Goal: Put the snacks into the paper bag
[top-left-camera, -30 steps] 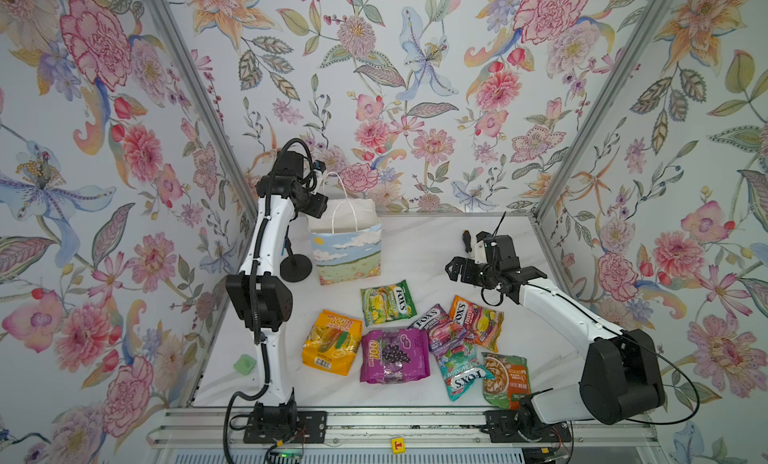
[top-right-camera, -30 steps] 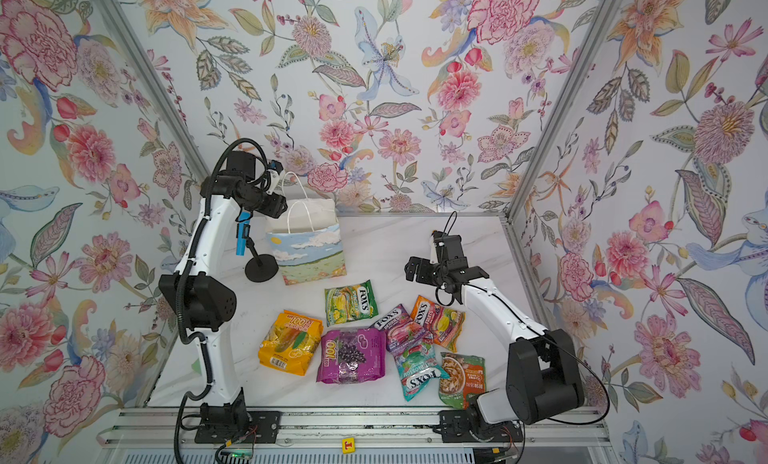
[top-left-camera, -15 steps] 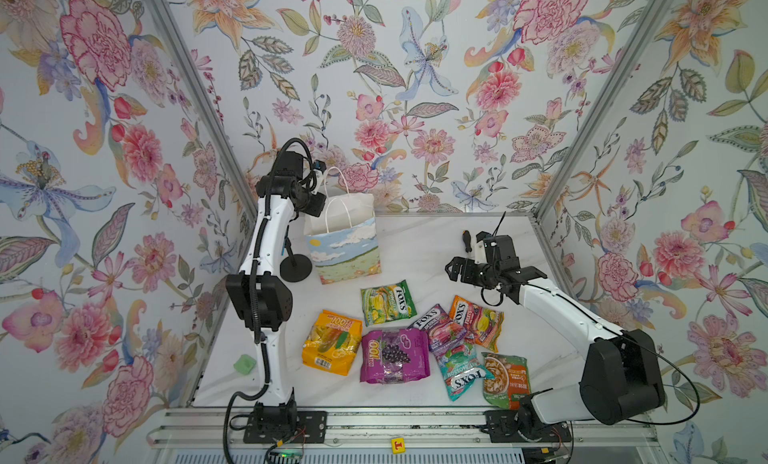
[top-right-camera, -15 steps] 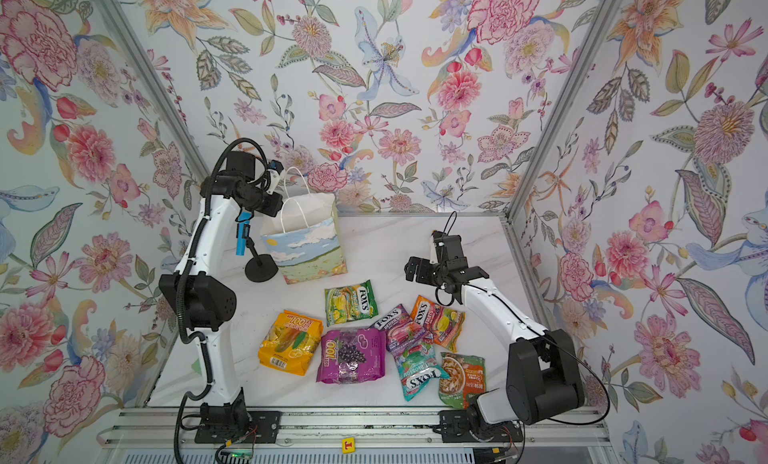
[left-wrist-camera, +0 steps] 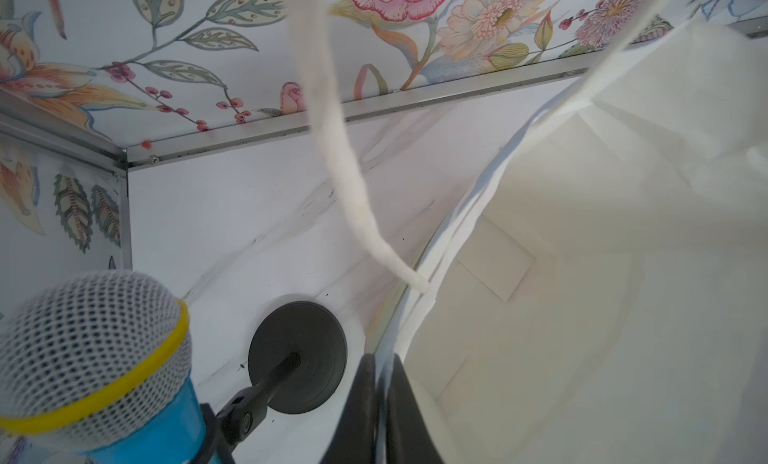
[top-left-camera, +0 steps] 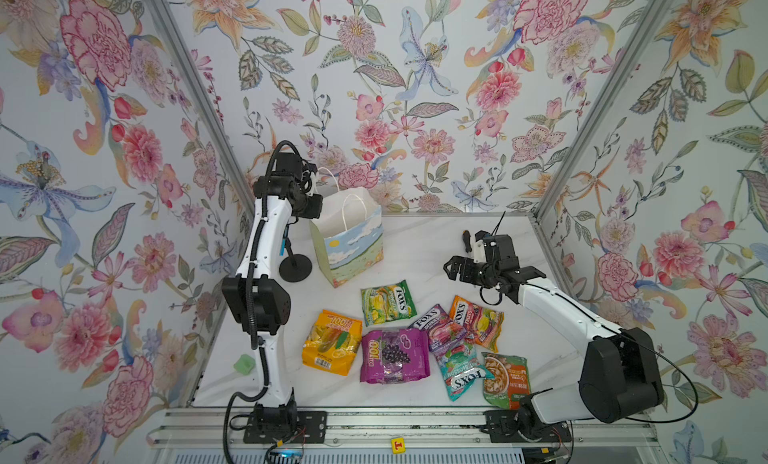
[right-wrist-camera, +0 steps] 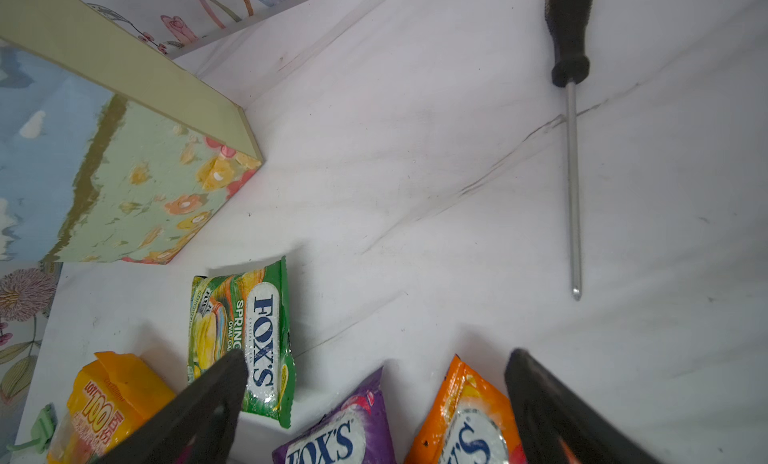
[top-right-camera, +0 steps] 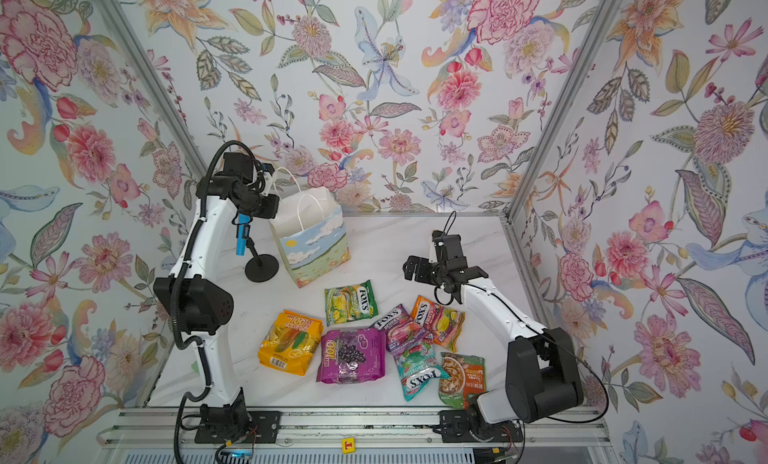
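Note:
My left gripper should turn the paper bag straighter and grab its near rim [left-wrist-camera: 393, 336] again before loading snacks, because the bag's back rim slants away from that gripper.
The paper bag [top-left-camera: 353, 249] stands upright at the back left, its white inside [left-wrist-camera: 582, 274] open. My left gripper [left-wrist-camera: 380, 366] is shut on the bag's left rim, seen in both top views [top-right-camera: 270, 210]. Several snacks lie in front of it: green FOX'S [top-left-camera: 387, 301], yellow-orange 100 [top-left-camera: 331, 348], magenta 100 [top-left-camera: 394, 356], purple [top-left-camera: 436, 329], orange [top-left-camera: 478, 322], teal [top-left-camera: 463, 370] and a green-orange packet [top-left-camera: 505, 378]. My right gripper [right-wrist-camera: 376, 358] hangs open above the table [top-left-camera: 415, 249], over the purple and orange packets, holding nothing.
A black-handled screwdriver [right-wrist-camera: 571, 150] lies at the back right. A blue toy microphone [left-wrist-camera: 91, 358] on a black round stand [top-left-camera: 295, 267] sits left of the bag, under my left arm. A small green piece [top-left-camera: 244, 364] lies at the left edge. Flowered walls enclose three sides.
My left gripper has closed on the bag's left rim, and the bag's top has shifted slightly. The right arm has not moved.

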Available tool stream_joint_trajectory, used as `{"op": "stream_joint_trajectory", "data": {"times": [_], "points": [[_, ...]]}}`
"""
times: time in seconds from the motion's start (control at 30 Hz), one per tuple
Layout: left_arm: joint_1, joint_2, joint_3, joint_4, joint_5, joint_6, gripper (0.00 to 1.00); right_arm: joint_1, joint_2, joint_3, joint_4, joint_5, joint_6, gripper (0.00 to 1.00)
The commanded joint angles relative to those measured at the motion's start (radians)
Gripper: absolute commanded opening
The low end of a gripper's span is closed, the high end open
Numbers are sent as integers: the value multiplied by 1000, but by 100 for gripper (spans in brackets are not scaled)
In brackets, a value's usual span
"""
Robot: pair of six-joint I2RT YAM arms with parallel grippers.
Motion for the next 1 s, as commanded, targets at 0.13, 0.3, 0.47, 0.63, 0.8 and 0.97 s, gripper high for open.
{"op": "stream_joint_trajectory", "data": {"times": [0.13,0.3,0.47,0.63,0.8,0.97], "points": [[-10,-184,-188,60,-58,-109,25,9,12,-6,26,-17,-1,99],[-14,-295,-407,179,-24,-146,32,7,10,-17,33,-21,-6,99],[-14,-322,-443,206,-21,-139,47,6,9,-12,32,-25,-8,99],[-14,-310,-368,207,-23,-125,61,6,-4,-14,29,-21,-6,99],[-12,-254,-252,179,-26,-94,66,6,-21,-17,17,-11,-5,99],[-13,-162,-124,113,-23,-62,66,6,-40,-17,5,-1,-5,99]]}}
